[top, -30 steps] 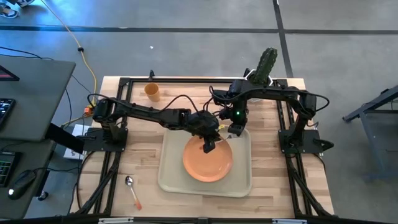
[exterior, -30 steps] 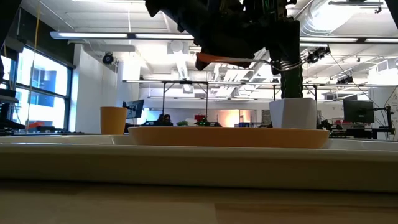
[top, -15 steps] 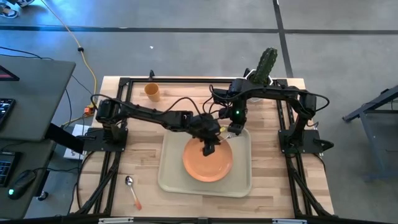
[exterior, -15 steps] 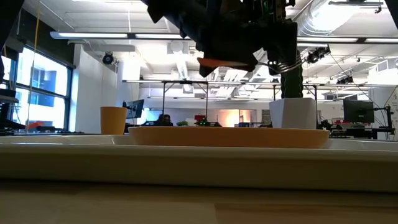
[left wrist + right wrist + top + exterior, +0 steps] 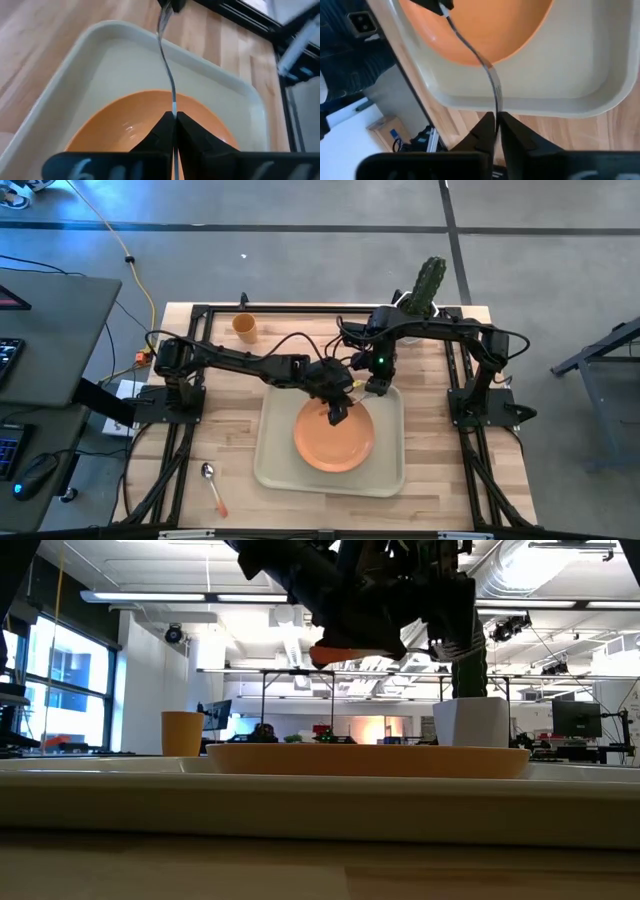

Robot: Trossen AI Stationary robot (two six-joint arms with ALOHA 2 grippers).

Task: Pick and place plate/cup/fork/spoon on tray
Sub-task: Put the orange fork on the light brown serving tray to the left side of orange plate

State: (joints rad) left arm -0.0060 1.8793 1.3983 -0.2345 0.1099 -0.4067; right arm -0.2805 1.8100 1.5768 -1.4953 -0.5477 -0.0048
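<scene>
Next, I set the fork down with my left gripper between the orange plate and the tray's spoon-side rim (image 5: 274, 420).
The fork (image 5: 167, 75) hangs in the air between my two grippers, above the orange plate (image 5: 335, 438), which lies in the pale tray (image 5: 385, 470). My left gripper (image 5: 174, 116) is shut on the fork's handle side, over the plate's far part (image 5: 337, 412). My right gripper (image 5: 495, 116) is shut on the tine end, over the tray's far edge (image 5: 375, 385). The fork's orange handle (image 5: 345, 650) shows in the low view. The orange cup (image 5: 244, 326) stands at the far left. The spoon (image 5: 212, 485) lies at the near left. My left gripper pinches the fork between its two fingers where the metal neck (image 5: 173, 107) meets the handle. The fork runs straight out ahead of the fingertips, clear of the plate. My right gripper pinches the fork's tine end (image 5: 496, 107) between its two fingers. The neck (image 5: 470, 50) runs on ahead toward my left gripper, and the fork is lifted clear of the tray.
A white pot with a cactus (image 5: 420, 295) stands at the table's far right, behind my right arm. The dark arm frames run along the table's left, right and far edges.
In the low view the fork's orange handle has sunk a little and shifted slightly toward the table's left. Both grippers have stayed close together over the far part of the tray.
</scene>
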